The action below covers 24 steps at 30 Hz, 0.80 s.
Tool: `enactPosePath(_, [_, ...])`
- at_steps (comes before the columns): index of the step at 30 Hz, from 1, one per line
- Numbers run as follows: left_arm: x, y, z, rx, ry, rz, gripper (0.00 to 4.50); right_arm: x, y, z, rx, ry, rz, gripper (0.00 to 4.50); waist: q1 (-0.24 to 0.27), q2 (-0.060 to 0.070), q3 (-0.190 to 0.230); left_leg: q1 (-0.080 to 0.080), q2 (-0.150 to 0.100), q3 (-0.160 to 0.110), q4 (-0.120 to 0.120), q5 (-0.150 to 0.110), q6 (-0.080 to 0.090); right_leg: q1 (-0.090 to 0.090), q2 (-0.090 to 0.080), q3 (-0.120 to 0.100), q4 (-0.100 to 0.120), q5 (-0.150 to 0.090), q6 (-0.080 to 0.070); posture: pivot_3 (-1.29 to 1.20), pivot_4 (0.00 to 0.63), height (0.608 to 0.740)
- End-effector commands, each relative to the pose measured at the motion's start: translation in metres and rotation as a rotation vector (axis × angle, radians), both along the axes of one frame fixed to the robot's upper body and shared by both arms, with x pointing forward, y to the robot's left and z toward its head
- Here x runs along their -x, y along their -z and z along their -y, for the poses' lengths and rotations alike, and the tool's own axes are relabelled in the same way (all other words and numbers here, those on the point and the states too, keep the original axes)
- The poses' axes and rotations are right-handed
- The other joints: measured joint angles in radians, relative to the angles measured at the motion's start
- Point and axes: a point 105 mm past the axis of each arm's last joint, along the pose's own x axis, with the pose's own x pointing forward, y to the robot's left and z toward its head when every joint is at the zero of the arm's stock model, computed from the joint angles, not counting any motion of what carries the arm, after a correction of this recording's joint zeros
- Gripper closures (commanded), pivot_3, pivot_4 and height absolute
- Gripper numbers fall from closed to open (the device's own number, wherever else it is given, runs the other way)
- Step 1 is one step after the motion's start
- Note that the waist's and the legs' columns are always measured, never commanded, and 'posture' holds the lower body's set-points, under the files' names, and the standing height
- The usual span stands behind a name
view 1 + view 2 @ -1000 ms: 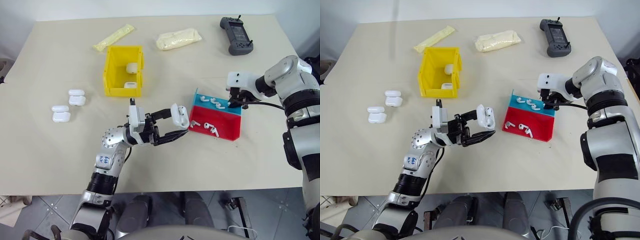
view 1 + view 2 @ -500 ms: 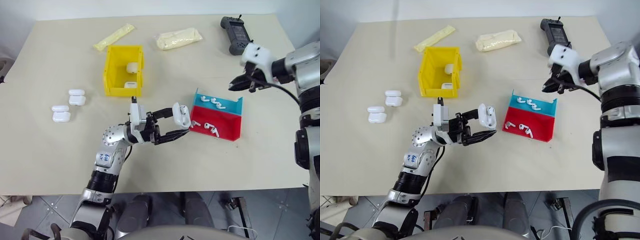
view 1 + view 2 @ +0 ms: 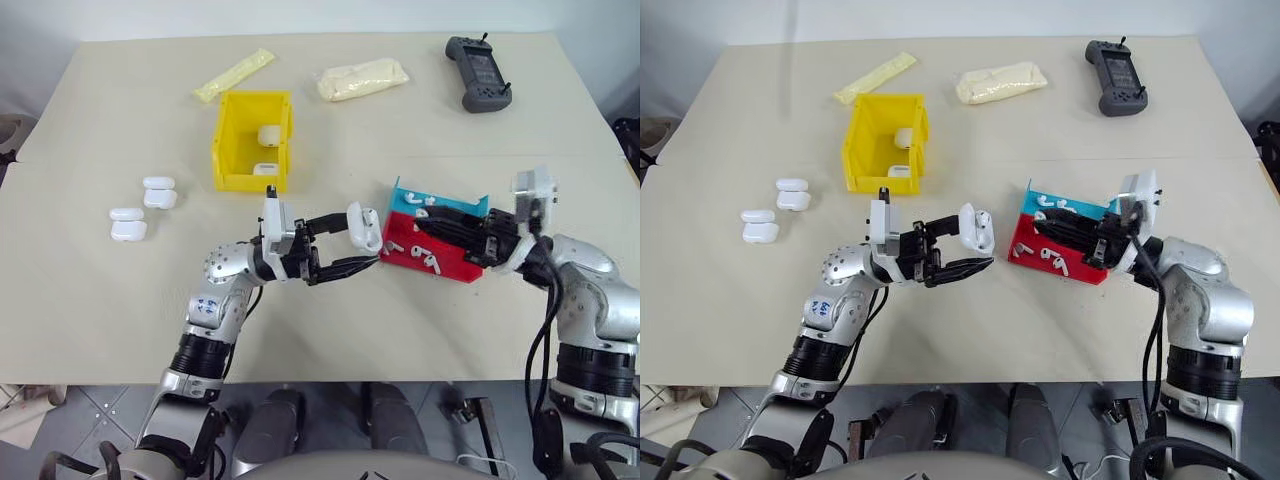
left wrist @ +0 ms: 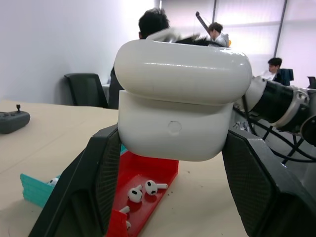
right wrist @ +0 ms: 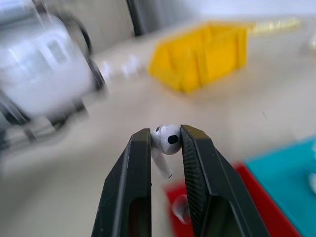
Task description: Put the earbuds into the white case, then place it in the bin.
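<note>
While my left gripper holds the open case beside the tray, I need to use my right gripper to let go of the earbud inside the open white case [image 3: 363, 231].
My left gripper [image 3: 360, 245] is shut on the white case [image 3: 364, 227], held above the table just left of the tray. In the left wrist view the case [image 4: 182, 98] sits between both black fingers with its lid open. My right gripper [image 3: 412, 220] reaches leftward over the tray, pointing toward the case. It is shut on one earbud [image 5: 165, 140], stem hanging down. More earbuds [image 3: 425, 257] lie in the tray. The yellow bin [image 3: 222, 140] stands further back on the left, with two white cases [image 3: 270, 135] inside.
The low red and blue tray [image 3: 455, 268] sits under my right gripper. Two spare white cases [image 3: 158, 192] lie at the table's left. At the back lie a black controller [image 3: 478, 72], a cream bag [image 3: 362, 78] and a yellow packet [image 3: 232, 75].
My right arm lifted away from the tray's blue end, swung back toward me and turned, and now points left over the tray. The left gripper and the case stayed in place.
</note>
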Motion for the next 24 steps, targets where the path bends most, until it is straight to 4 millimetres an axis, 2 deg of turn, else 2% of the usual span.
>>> enactPosePath(1, [0.004,-0.014,-0.001,0.017,0.021,0.047,1.76,0.017,-0.030,-0.004,-0.196,-0.053,-0.002,4.01,0.000,0.000,0.000,0.000,0.000,0.000,0.000,0.000,0.000,0.000,0.000,0.000,0.000,0.000,0.000,0.00,0.150,0.740])
enactPosePath(7, [0.003,-0.016,-0.001,0.017,0.019,0.045,1.76,0.036,-0.029,-0.030,-0.259,-0.156,-0.086,4.01,0.001,0.000,0.000,0.000,0.000,-0.001,-0.001,0.000,0.000,0.000,0.000,0.000,-0.001,0.000,0.000,0.00,0.150,0.740])
enactPosePath(12, [0.003,-0.017,0.000,0.019,0.017,0.043,1.76,0.042,-0.028,-0.045,-0.280,-0.203,-0.110,4.01,0.000,0.000,0.000,0.000,0.000,-0.001,-0.001,0.000,0.000,0.000,0.001,0.000,-0.001,0.000,0.000,0.00,0.150,0.740])
enactPosePath(17, [0.004,-0.016,0.000,0.020,0.020,0.041,1.76,0.048,-0.025,-0.054,-0.284,-0.252,-0.148,4.01,0.001,0.000,0.000,0.000,0.000,-0.001,-0.001,0.000,0.000,0.001,0.000,0.000,-0.001,0.000,0.000,0.00,0.150,0.740])
enactPosePath(24, [0.005,-0.017,0.002,0.025,0.026,0.038,1.76,0.045,-0.015,-0.061,-0.236,-0.240,-0.167,4.01,0.000,0.000,0.000,0.000,0.000,-0.001,-0.001,0.000,0.000,0.001,0.000,0.000,-0.001,0.000,0.000,0.00,0.150,0.740])
